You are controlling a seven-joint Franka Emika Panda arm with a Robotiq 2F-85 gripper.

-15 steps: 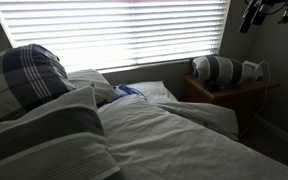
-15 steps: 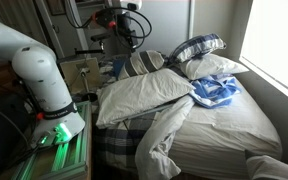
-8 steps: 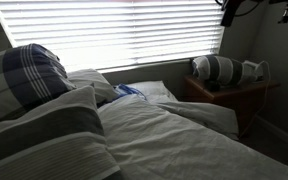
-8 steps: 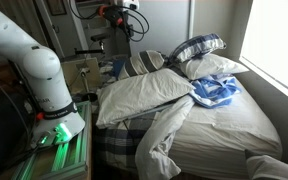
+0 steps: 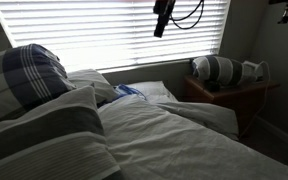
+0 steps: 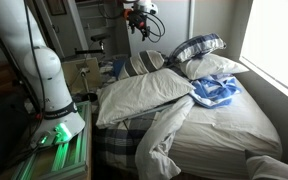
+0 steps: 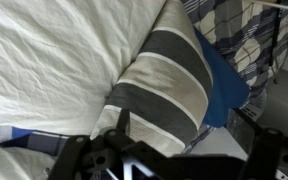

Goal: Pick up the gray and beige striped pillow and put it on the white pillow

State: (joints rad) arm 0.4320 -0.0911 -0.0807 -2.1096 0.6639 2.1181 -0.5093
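Observation:
Next, my gripper should go to the striped pillow's top corner [image 5: 89, 90] [image 7: 162, 141], on the side towards the window, and close there.
The gray and beige striped pillow [image 6: 144, 62] lies at the head of the bed, partly under a big white quilted cushion. It fills the wrist view [image 7: 164, 75] and the near left of an exterior view [image 5: 44, 130]. The white pillow [image 6: 216, 67] lies under the navy plaid pillow near the window, and also shows in an exterior view [image 5: 89, 85]. My gripper [image 6: 139, 18] hangs high in the air above the striped pillow, seen against the blinds [image 5: 164, 18]. In the wrist view its fingers [image 7: 184, 130] stand apart and empty.
A navy-and-white plaid pillow [image 6: 199, 47] rests on the white pillow. A blue cloth [image 6: 216, 92] lies on the bed. The big white cushion [image 6: 149, 95] covers the near side of the bed. A round striped bolster [image 5: 214, 68] sits on the nightstand [image 5: 234, 95]. The robot base [image 6: 44, 90] stands beside the bed.
The gripper has swung across: from the top right corner leftward in front of the blinds in one exterior view, rightward and higher in the other. The pillows have not moved.

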